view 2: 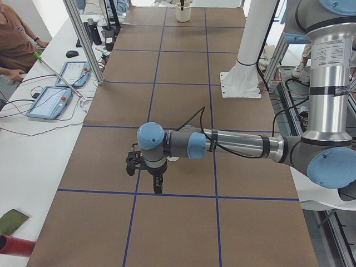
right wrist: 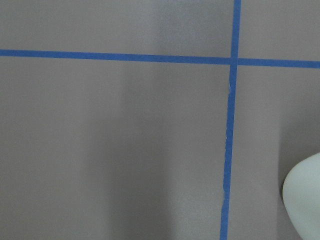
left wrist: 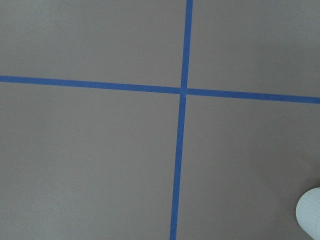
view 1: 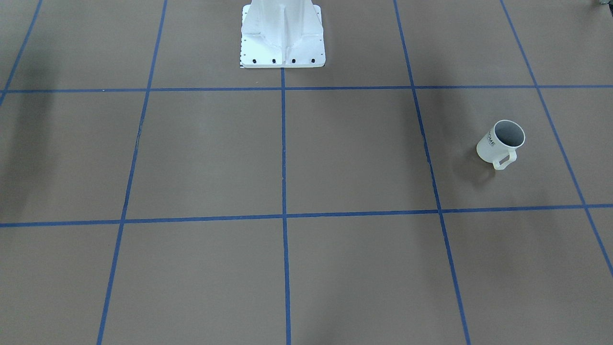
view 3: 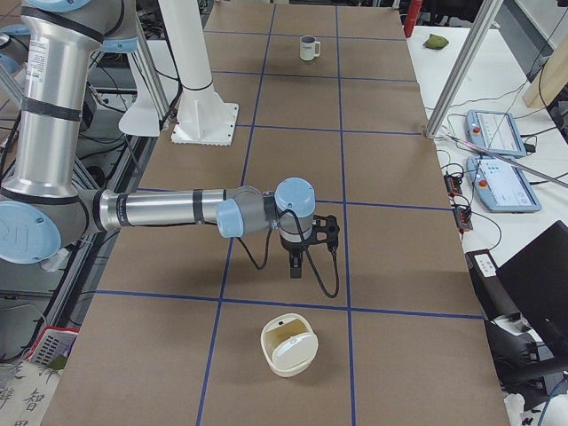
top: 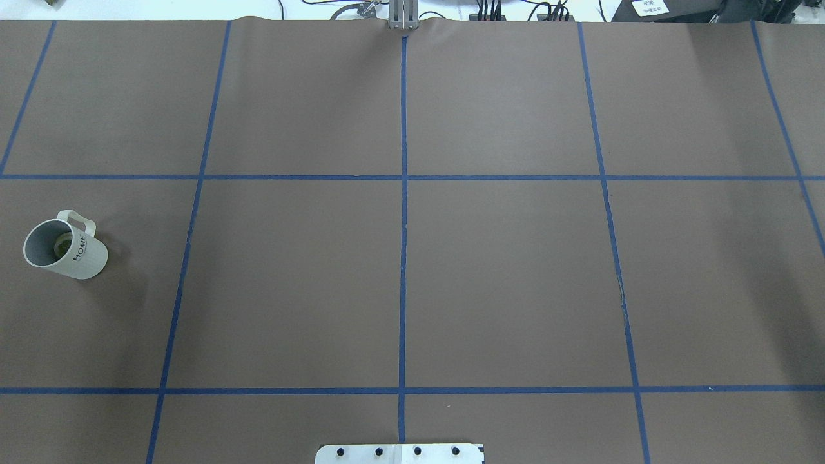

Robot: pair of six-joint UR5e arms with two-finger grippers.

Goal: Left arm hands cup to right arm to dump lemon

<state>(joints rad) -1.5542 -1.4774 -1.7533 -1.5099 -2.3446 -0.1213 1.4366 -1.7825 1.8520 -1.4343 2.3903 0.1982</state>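
Observation:
My left gripper is to take hold next of the cream-white cup by the cup's rim (view 1: 524,135), on the side away from the white robot pedestal.
The cream-white cup (top: 71,252) stands upright on the brown table at the robot's far left, handle toward the far side. A lemon slice (top: 62,245) lies inside it. The cup also shows in the front-facing view (view 1: 498,146) and small and far in the exterior right view (view 3: 308,47). The left gripper (view 2: 158,188) hangs fingers-down over the table and shows only in the exterior left view, so I cannot tell whether it is open or shut. The right gripper (view 3: 295,269) hangs the same way near the table's right end, and I cannot tell its state either. Neither holds anything that I can see.
A cream round container (view 3: 288,346) sits on the table just beyond the right gripper; it also shows far off in the exterior left view (view 2: 183,12). The white robot pedestal (view 1: 282,36) stands at the table's back middle. Operators' tablets (view 2: 53,100) lie on the side bench.

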